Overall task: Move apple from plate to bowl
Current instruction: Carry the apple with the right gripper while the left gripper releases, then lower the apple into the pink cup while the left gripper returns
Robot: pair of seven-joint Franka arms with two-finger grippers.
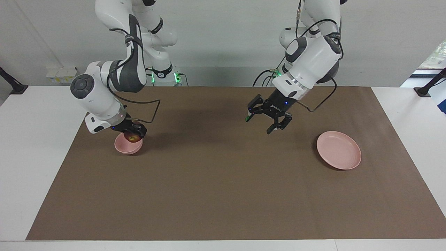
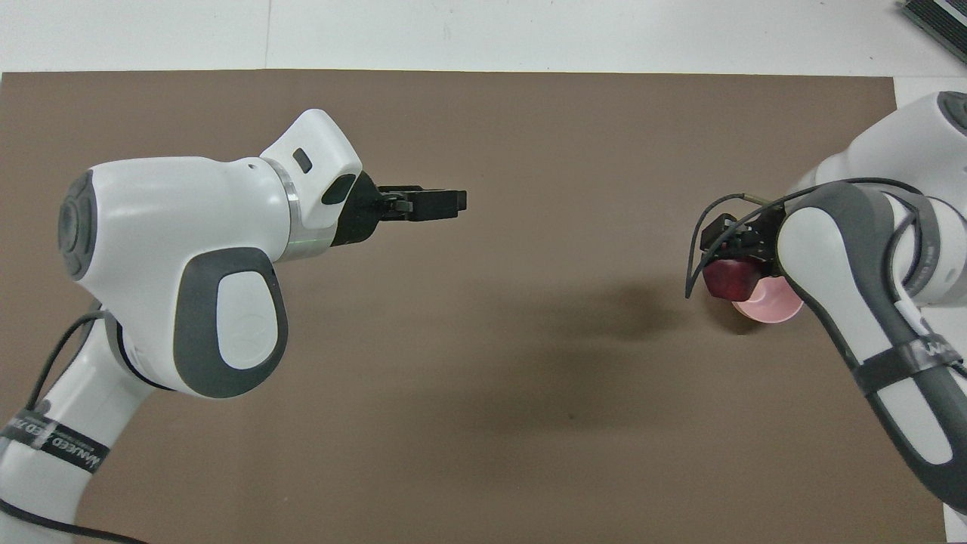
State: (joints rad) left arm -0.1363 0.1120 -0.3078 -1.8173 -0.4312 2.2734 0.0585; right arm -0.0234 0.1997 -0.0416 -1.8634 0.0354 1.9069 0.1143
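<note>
Next, I release the dark red apple inside the small deep pink bowl (image 2: 766, 289) on the brown mat with my right gripper.
The dark red apple (image 1: 132, 138) is at the mouth of the small deep pink bowl (image 1: 127, 146), toward the right arm's end of the table. My right gripper (image 1: 134, 134) is down over the bowl, its fingers closed around the apple. In the overhead view the apple (image 2: 727, 279) shows under the right gripper (image 2: 736, 253), at the rim of the bowl (image 2: 772, 306). The flat pink plate (image 1: 338, 150) lies bare toward the left arm's end; the left arm hides it in the overhead view. My left gripper (image 1: 266, 120) is open and empty, raised over the mat's middle; it also shows in the overhead view (image 2: 434, 202).
A brown mat (image 1: 223, 195) covers most of the white table. Nothing else lies on it. The left arm's bulky wrist hangs over the mat beside the plate.
</note>
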